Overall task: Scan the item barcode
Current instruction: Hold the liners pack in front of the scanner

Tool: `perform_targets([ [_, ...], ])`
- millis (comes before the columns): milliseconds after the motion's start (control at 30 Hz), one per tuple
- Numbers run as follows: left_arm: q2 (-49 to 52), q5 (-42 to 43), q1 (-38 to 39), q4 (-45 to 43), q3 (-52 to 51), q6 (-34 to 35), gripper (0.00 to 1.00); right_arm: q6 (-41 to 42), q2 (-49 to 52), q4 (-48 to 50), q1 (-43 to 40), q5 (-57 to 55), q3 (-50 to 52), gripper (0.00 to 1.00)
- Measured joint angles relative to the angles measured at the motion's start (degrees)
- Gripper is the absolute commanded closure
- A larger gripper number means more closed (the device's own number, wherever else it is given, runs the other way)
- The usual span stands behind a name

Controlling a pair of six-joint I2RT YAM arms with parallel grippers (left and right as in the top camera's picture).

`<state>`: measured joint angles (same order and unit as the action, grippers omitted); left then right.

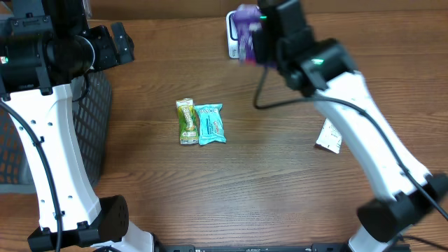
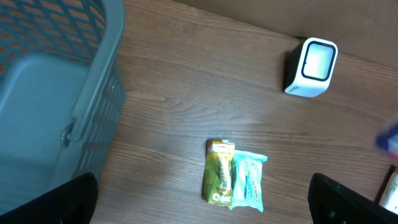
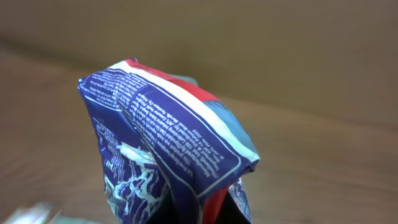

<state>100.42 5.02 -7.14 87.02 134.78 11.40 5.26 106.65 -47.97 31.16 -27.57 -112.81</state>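
Observation:
The purple liners pack will go down from my right gripper on the table (image 1: 337, 107) against the white tube.
A dark blue and purple liners pack (image 1: 245, 28) with a red and white stripe hangs pinched in my right gripper (image 1: 257, 38), which is shut on its lower end. It sits right in front of the white barcode scanner (image 1: 232, 40) at the table's far edge. In the right wrist view the liners pack fills the middle, small white print facing the camera, and the gripper's (image 3: 211, 214) dark fingertips show at the bottom. The scanner (image 2: 311, 67) shows its pale window in the left wrist view. My left gripper (image 2: 204, 202) hangs open, high over the table, holding nothing.
A green packet (image 1: 186, 121) and a light blue packet (image 1: 210, 124) lie side by side mid-table. A white tube (image 1: 329, 135) lies to the right, under the right arm. A grey mesh basket (image 1: 94, 126) stands at the left edge.

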Motion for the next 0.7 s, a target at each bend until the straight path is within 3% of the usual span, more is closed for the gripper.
perform_targets([
  [133, 0.0, 0.0, 0.0, -0.1, 0.1, 0.0, 0.00, -10.3, 8.2, 18.7, 0.0, -18.3, 0.0, 0.96],
  [300, 0.0, 0.0, 0.0, 0.0, 0.1, 0.0, 0.00, -35.7, 16.6, 47.4, 0.1, -27.5, 0.3, 0.96],
  [567, 0.0, 0.0, 0.0, 0.0, 0.1, 0.0, 0.01, -64.2, 24.3, 59.8, 0.1, -18.3, 0.3, 0.96],
  [700, 0.0, 0.0, 0.0, 0.0, 0.1, 0.0, 0.00, -71.7, 29.6, 61.9, 0.1, -12.2, 0.3, 0.96],
])
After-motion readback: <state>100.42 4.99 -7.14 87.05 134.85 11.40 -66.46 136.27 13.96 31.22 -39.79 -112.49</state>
